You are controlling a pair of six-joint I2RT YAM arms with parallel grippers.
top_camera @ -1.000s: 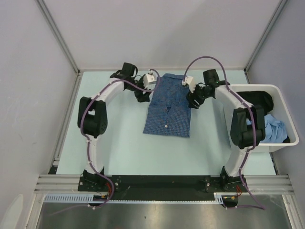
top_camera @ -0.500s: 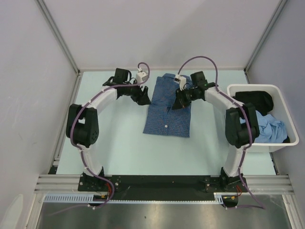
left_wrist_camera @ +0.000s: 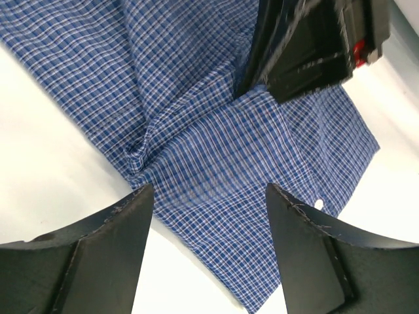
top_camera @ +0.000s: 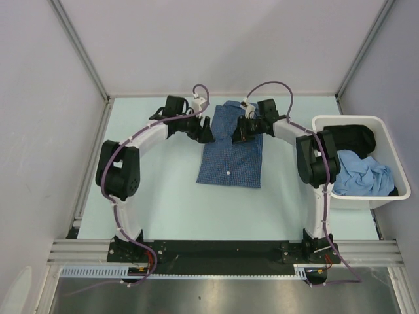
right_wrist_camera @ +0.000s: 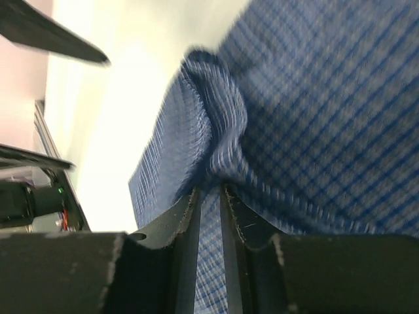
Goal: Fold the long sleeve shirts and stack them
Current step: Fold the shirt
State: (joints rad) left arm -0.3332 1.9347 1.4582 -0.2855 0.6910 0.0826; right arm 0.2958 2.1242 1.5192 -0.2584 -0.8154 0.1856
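The near edge [top_camera: 218,184] of the dark-blue checked shirt, close to the white button, is the next place that my left gripper will move to and grab.
The dark-blue checked shirt [top_camera: 230,152] lies folded into a rectangle at the table's middle back, collar end far. It fills the left wrist view [left_wrist_camera: 196,131] and the right wrist view [right_wrist_camera: 314,98]. My left gripper [top_camera: 205,129] is open at the shirt's upper left edge; its fingers [left_wrist_camera: 98,255] straddle that edge low over the cloth [left_wrist_camera: 209,248]. My right gripper [top_camera: 239,131] is over the shirt's upper part, shut on a raised fold of the cloth [right_wrist_camera: 209,196]. It also shows in the left wrist view [left_wrist_camera: 308,46], pressed on the bunched cloth.
A white bin [top_camera: 347,118] stands at the right, holding a black garment [top_camera: 352,137] and a light-blue garment [top_camera: 364,176]. Grey walls and metal posts enclose the table at the back and sides.
My right gripper has moved left from the shirt's right edge onto its upper part and holds a fold. My left gripper has come back in against the shirt's upper left edge.
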